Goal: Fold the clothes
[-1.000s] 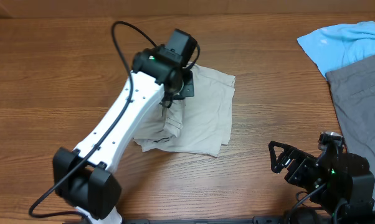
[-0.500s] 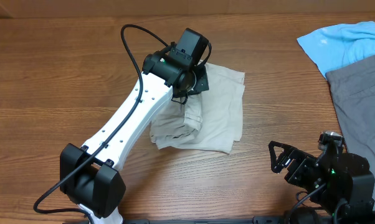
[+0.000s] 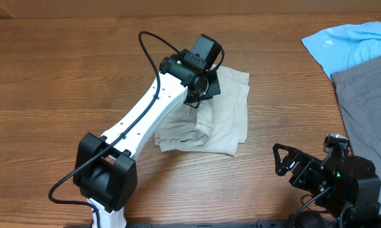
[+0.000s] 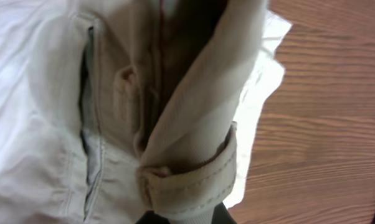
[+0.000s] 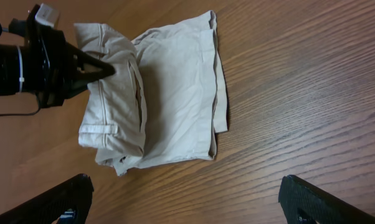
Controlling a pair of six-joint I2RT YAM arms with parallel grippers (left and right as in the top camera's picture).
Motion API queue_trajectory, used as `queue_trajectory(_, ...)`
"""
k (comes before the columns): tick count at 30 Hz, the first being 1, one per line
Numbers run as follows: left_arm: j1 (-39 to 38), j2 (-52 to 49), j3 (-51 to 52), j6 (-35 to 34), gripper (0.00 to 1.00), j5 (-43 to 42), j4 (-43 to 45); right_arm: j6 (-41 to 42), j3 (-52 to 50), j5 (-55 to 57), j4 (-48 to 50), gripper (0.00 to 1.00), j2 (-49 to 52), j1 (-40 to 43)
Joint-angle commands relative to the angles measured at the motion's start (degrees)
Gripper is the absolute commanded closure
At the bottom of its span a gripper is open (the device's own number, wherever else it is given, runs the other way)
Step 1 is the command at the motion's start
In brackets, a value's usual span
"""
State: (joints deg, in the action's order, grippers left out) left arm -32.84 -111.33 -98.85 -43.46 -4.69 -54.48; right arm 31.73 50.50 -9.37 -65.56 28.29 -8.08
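The robot's left gripper should release the beige shorts on the wooden table [image 3: 156, 113] beneath the white part of its arm.
The beige shorts [image 3: 225, 117] lie partly folded on the wooden table, centre of the overhead view. My left gripper [image 3: 201, 95] is over their left upper part, shut on a lifted fold of the waistband. In the left wrist view the waistband and belt loop [image 4: 187, 180] sit right at the jaws [image 4: 187, 216], with the pocket seam to the left. The right wrist view shows the shorts [image 5: 175, 87] from afar, with the left gripper [image 5: 91, 67] pinching their edge. My right gripper [image 3: 288, 166] is open and empty near the front right; it also shows in the right wrist view [image 5: 187, 200].
A light blue shirt [image 3: 349, 41] and grey trousers [image 3: 368, 104] lie at the right edge. The left arm's black cable [image 3: 154, 39] loops above the table. Bare wood [image 3: 64, 82] surrounds the shorts.
My left gripper has moved right and slightly down with the held fold, and the whole pair of shorts has shifted right with it. The right arm has not moved.
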Motion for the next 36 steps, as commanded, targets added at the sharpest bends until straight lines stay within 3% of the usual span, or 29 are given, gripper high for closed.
queue_trajectory(1,1.95,2.43,-1.4,1.05,0.96,0.87,-2.67,0.24,0.83,0.79,0.37,0.0,0.0,-0.22)
queue_trajectory(10,14.69,5.68,-1.4,4.74,0.96,4.96,-16.94,0.24,0.83,0.79,0.37,0.0,0.0,-0.22)
queue_trajectory(16,24.0,9.9,-1.42,9.07,0.96,6.82,-21.84,0.24,0.83,0.79,0.37,0.0,0.0,-0.22)
queue_trajectory(21,31.52,15.47,-1.44,16.63,0.96,8.02,-23.52,0.24,0.83,0.79,0.35,0.0,0.0,-0.22)
queue_trajectory(28,39.6,22.62,-1.49,21.07,0.96,8.26,-25.0,0.24,0.83,0.79,0.35,0.0,0.0,-0.22)
queue_trajectory(36,42.21,23.82,-1.62,24.39,0.96,9.22,-27.34,0.24,0.83,0.79,0.37,0.0,0.0,-0.22)
